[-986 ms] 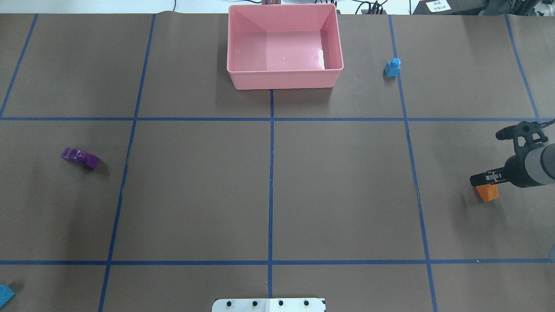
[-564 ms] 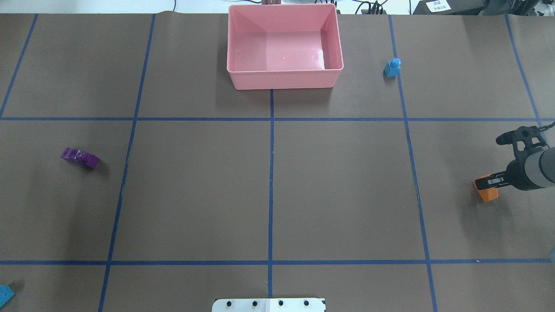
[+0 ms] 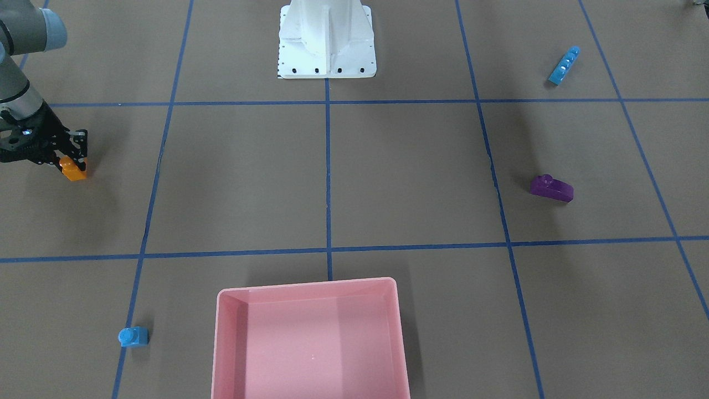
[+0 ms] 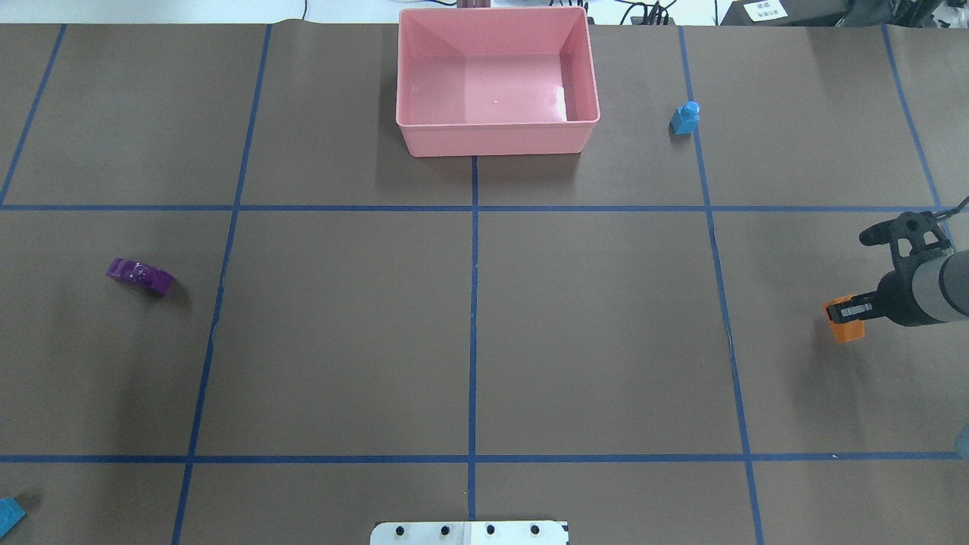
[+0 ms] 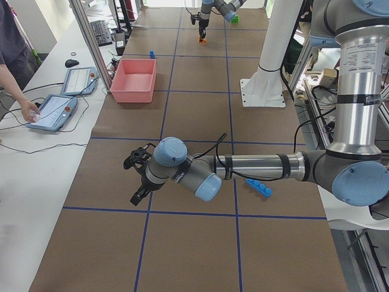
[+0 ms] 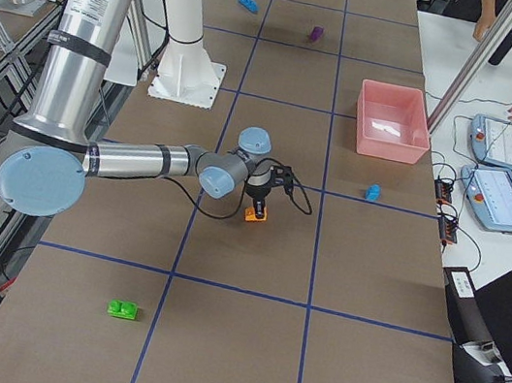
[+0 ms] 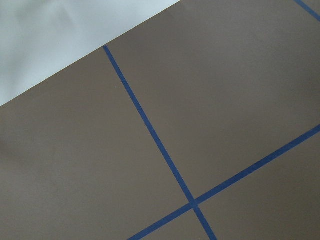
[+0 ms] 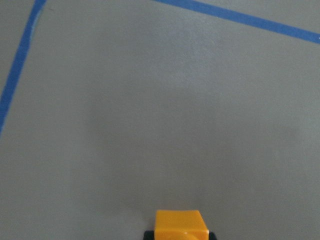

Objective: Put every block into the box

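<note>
I need to let go of the orange block with my right gripper inside the pink box [image 3: 266, 345], near the side of the box that faces the small light-blue block. The orange block is now low over the table.
My right gripper [image 4: 846, 311] is shut on the orange block [image 4: 845, 328], low over the table at the right; the block also shows between the fingertips in the right wrist view [image 8: 180, 225]. The pink box [image 4: 496, 138] stands at the far middle. The small light-blue block [image 4: 685, 119] lies to the right of the box. The purple block [image 4: 140, 275] lies at the left. The long light-blue block [image 3: 564, 65] lies near the robot's left side. The green block [image 6: 124, 309] lies beyond the right arm. My left gripper [image 5: 137, 179] hovers over the table; I cannot tell its state.
The white robot base [image 3: 327, 39] stands at the near middle edge. Blue tape lines [image 4: 474, 303] divide the brown table cover. Operators' tablets [image 5: 61, 103] lie on the white bench beside the table.
My right gripper came down over the orange block and closed on it. It has since shifted slightly towards the far side with the block in it.
</note>
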